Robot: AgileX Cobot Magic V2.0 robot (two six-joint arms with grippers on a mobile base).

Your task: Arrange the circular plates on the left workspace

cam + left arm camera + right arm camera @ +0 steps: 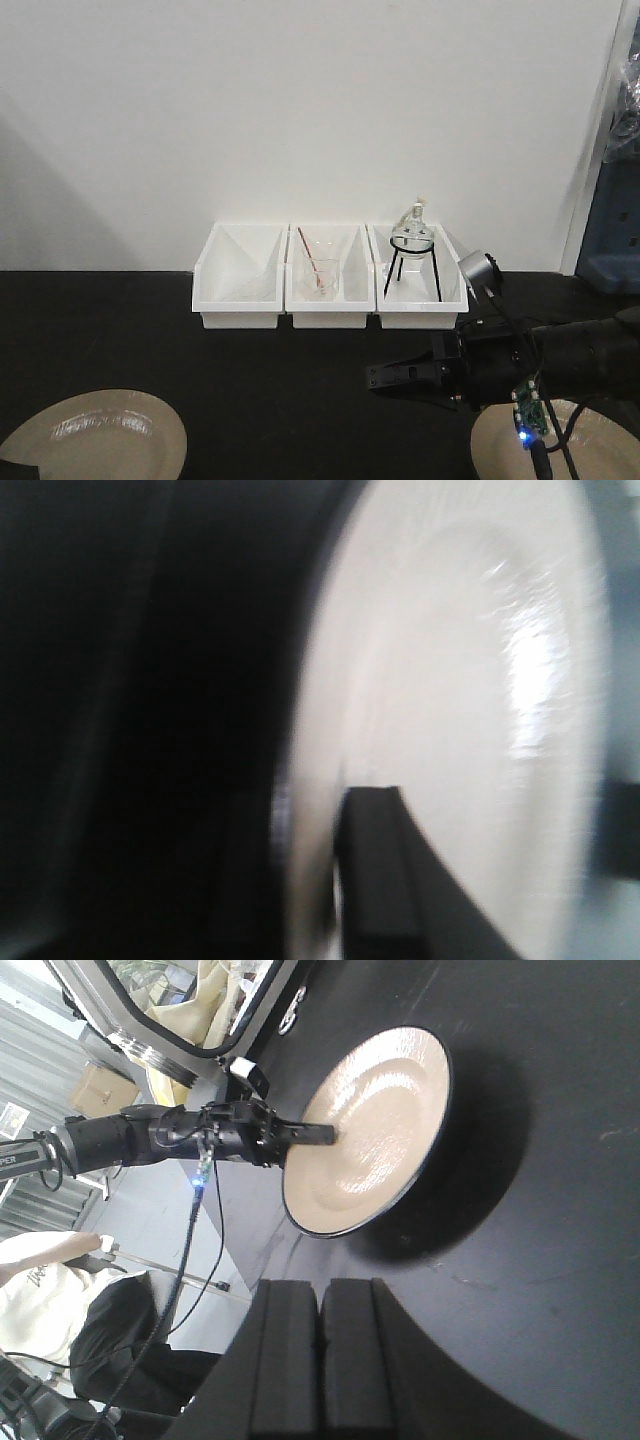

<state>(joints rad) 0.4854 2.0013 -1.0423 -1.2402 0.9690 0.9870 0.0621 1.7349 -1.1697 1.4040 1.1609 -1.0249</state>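
Observation:
The tan plate in my left gripper needs to be set down on the black benchtop (329, 381) in front of the middle white bin. That plate now looks tilted up over its shadow.
Two tan circular plates with dark rims show on the black benchtop (270, 400). The left plate (95, 440) (375, 1120) is gripped at its rim by my left gripper (20, 462) (328, 1136), and it looks tilted up over its shadow. In the left wrist view this plate (470, 700) fills about the right half of the frame, blurred, and one finger (385, 880) lies on its top face. The right plate (600, 450) lies at the front right, partly hidden by my right arm. My right gripper (372, 377) (320, 1290) hovers mid-bench, pointing left, shut with nothing between its fingers.
Three white bins (240, 290) (328, 295) (420, 295) stand in a row against the white wall. The middle one holds a beaker with a red rod (318, 272); the right one holds a flask on a black tripod (413, 240). A blue unit (612, 230) stands far right.

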